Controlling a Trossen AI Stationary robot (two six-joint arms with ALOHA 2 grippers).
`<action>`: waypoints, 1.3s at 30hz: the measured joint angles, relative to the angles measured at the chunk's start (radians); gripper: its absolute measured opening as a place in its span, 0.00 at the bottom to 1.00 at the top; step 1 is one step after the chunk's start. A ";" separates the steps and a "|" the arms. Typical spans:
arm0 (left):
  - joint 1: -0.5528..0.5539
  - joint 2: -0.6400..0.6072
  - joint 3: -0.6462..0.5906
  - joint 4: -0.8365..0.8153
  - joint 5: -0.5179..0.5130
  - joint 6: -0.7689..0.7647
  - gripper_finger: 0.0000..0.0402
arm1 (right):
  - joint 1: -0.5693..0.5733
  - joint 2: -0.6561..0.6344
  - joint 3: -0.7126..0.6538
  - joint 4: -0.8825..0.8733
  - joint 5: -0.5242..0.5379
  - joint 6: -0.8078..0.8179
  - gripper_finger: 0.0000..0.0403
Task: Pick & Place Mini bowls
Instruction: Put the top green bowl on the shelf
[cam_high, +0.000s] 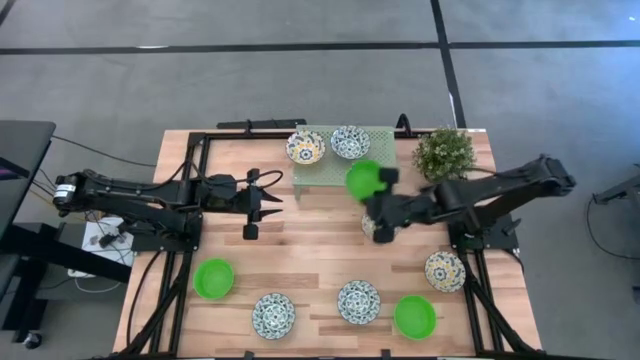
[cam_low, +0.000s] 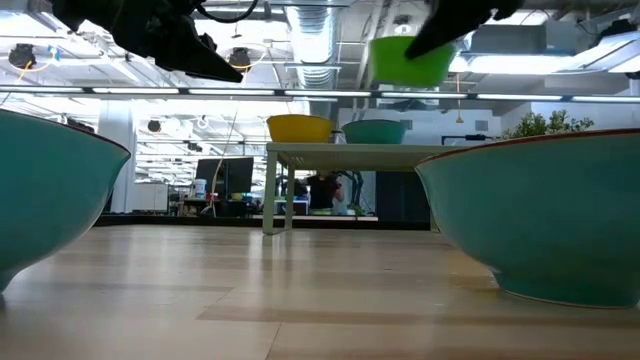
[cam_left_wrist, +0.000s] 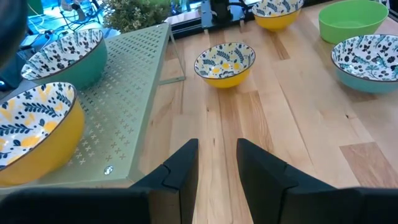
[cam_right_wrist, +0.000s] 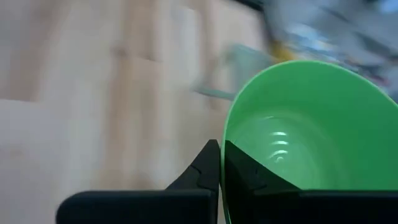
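Next, I release the green bowl, now held in the air beside the rack, with my right gripper on the mesh rack (cam_high: 382, 142) between the patterned bowl and potted plant.
My right gripper (cam_high: 384, 183) is shut on a plain green mini bowl (cam_high: 363, 180), held in the air beside the near right corner of the pale-green mesh rack (cam_high: 325, 170). The bowl also shows high up in the low view (cam_low: 408, 60). Two patterned bowls (cam_high: 305, 148) (cam_high: 350, 142) stand on the rack. Another patterned bowl (cam_high: 369, 226) stands on the table, partly hidden under my right arm. My left gripper (cam_left_wrist: 217, 158) is open and empty, to the left of the rack (cam_high: 272, 197). My right gripper holds the green bowl by its rim (cam_right_wrist: 225, 146), one finger inside the bowl and one outside. The fingers come from the table's right side. The bowl is lifted clear of table and rack, its opening facing up.
Two more green bowls (cam_high: 213, 278) (cam_high: 414, 316) and three patterned bowls (cam_high: 273, 315) (cam_high: 358, 301) (cam_high: 445, 271) stand along the near half of the table. A small potted plant (cam_high: 445, 152) stands at the far right, beside the rack.
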 joint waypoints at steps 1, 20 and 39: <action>0.000 0.000 0.000 0.000 0.000 0.000 0.28 | -0.009 -0.022 0.000 -0.030 0.044 0.003 0.00; 0.000 0.000 0.000 0.012 0.000 0.000 0.28 | -0.525 -0.049 0.000 -0.200 -0.222 0.019 0.01; 0.000 0.000 0.000 0.019 0.000 0.000 0.28 | -0.668 0.092 0.002 -0.156 -0.384 -0.063 0.01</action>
